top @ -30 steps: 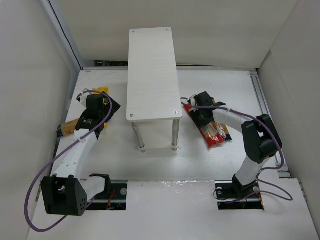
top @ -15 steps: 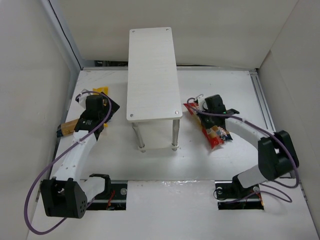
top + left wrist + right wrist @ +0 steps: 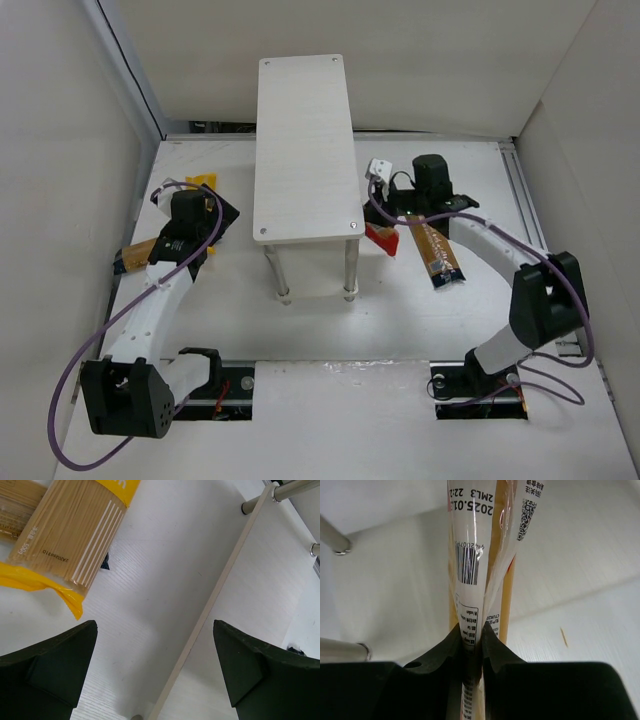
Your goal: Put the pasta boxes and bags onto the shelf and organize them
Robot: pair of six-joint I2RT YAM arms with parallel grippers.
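Note:
My left gripper should go next to the yellow-ended spaghetti bag and close on the bag's far yellow end (image 3: 207, 183) (image 3: 114, 492), next to its clear middle.
The shelf (image 3: 305, 150) stands mid-table, its top board bare. My right gripper (image 3: 420, 205) is just right of it, shut on the flat seam of a pasta bag (image 3: 470, 555) with a white barcode label, fingers (image 3: 495, 645) pinching it. In the top view a golden-brown pack with a dark end (image 3: 437, 252) lies on the table by that gripper, toward the near side. The pasta bag's red end (image 3: 382, 238) shows by the shelf's front right leg. My left gripper (image 3: 200, 225) is open and empty (image 3: 155, 670), left of the shelf, beside a yellow-ended spaghetti bag (image 3: 75, 530).
The yellow-ended spaghetti bag (image 3: 203, 181) and a golden-brown pack (image 3: 135, 255) lie at the left under my left arm. The lower shelf board's edge (image 3: 225, 580) and metal legs (image 3: 295, 487) are close on the right of the left wrist view. White walls enclose the table.
My right gripper has moved toward the far side and the shelf with the pasta bag in it, turning it crosswise, its left end in under the shelf's top. The pasta bag's red end now shows at the shelf's leg. The left arm stayed still.

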